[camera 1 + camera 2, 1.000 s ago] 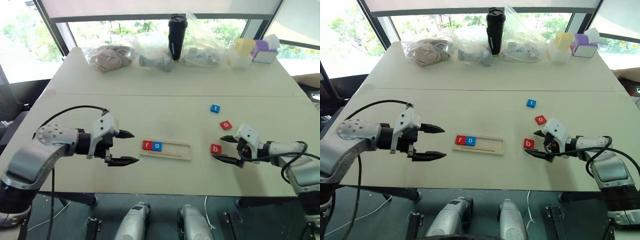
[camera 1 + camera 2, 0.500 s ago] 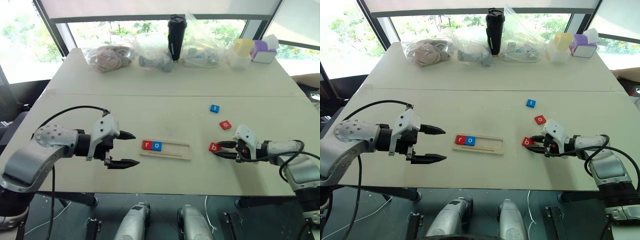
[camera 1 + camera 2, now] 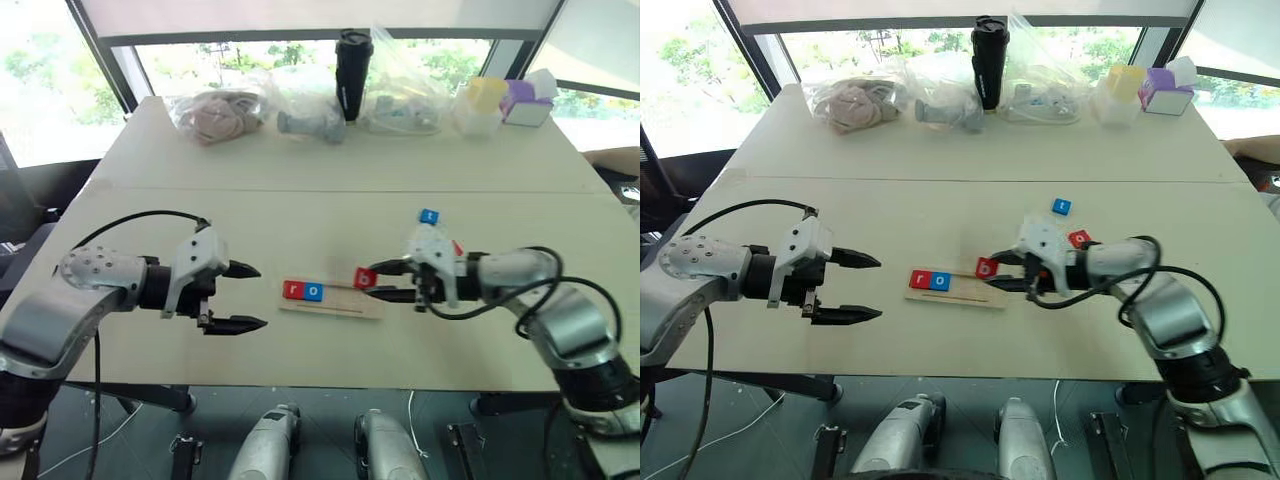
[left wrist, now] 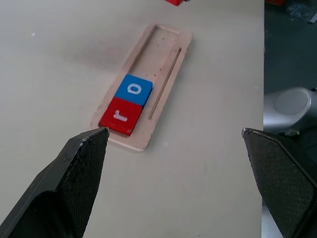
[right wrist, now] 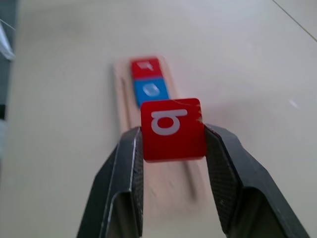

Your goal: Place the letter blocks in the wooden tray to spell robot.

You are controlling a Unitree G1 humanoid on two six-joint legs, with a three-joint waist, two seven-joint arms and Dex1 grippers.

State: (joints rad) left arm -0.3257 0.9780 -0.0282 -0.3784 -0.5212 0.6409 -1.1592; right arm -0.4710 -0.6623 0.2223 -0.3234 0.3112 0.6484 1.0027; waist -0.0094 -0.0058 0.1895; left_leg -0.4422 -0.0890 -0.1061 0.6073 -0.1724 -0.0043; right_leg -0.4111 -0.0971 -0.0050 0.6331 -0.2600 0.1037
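Note:
My right gripper should put the red "b" tile down in the wooden tray (image 3: 332,295) (image 5: 157,117) against the blue "o" tile.
The wooden tray (image 3: 352,303) lies at the table's middle front, with a red "r" tile (image 3: 293,290) and a blue "o" tile (image 3: 314,292) side by side at its left end. My right gripper (image 3: 376,281) is shut on a red "b" tile (image 3: 366,278), holding it just above the tray's right part. A blue "t" tile (image 3: 1062,207) and a red "o" tile (image 3: 1080,238) lie on the table behind my right wrist. My left gripper (image 3: 260,297) hangs open and empty a little left of the tray.
Along the table's far edge stand clear bags of items (image 3: 215,112), a black tumbler (image 3: 353,72) and small yellow and purple boxes (image 3: 505,100). A seam (image 3: 320,190) crosses the table behind the tiles.
My right gripper closed on the red "b" tile, lifted it off the table and carried it left to above the tray. The left gripper has stayed open in place.

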